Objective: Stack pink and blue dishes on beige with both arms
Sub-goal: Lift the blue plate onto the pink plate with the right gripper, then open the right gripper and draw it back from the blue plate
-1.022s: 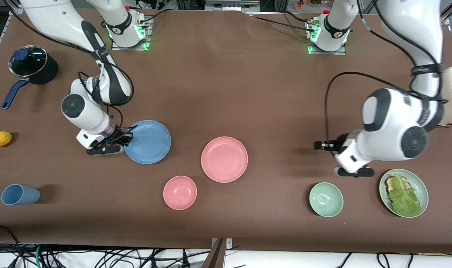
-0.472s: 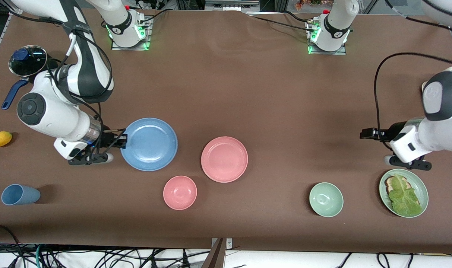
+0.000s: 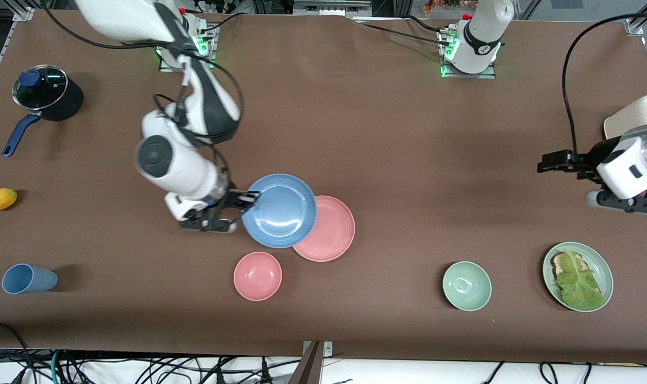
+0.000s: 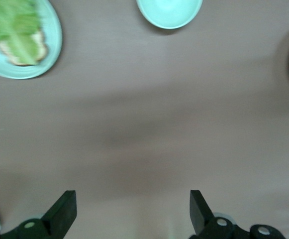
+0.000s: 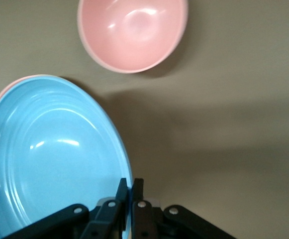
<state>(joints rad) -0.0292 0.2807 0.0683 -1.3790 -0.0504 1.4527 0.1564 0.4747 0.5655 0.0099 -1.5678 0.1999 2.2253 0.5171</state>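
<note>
The robot's right gripper needs to release the light blue plate squarely on top of the salmon pink plate (image 3: 321, 228).
My right gripper (image 3: 247, 200) is shut on the rim of the light blue plate (image 3: 279, 210) and holds it in the air, tilted. The plate overlaps the edge of the salmon pink plate (image 3: 331, 232), which lies flat on the table. In the right wrist view the fingers (image 5: 131, 186) pinch the blue plate (image 5: 49, 159), and a sliver of pink plate (image 5: 5, 89) shows under it. The beige toaster (image 3: 627, 120) stands at the left arm's end of the table, mostly hidden by that arm. My left gripper (image 3: 547, 161) hangs open over bare cloth beside it, its fingers (image 4: 64, 211) wide apart and empty.
A pink bowl (image 3: 257, 276) sits nearer the camera than the pink plate. A green bowl (image 3: 466, 286) and a green plate with lettuce (image 3: 577, 276) lie toward the left arm's end. A lidded pot (image 3: 43, 93), a yellow fruit (image 3: 0, 199) and a blue cup (image 3: 27, 279) stand toward the right arm's end.
The right arm lifted the blue plate off the table and carried it toward the pink plate. The left arm drew back toward its end of the table, uncovering part of the beige toaster.
</note>
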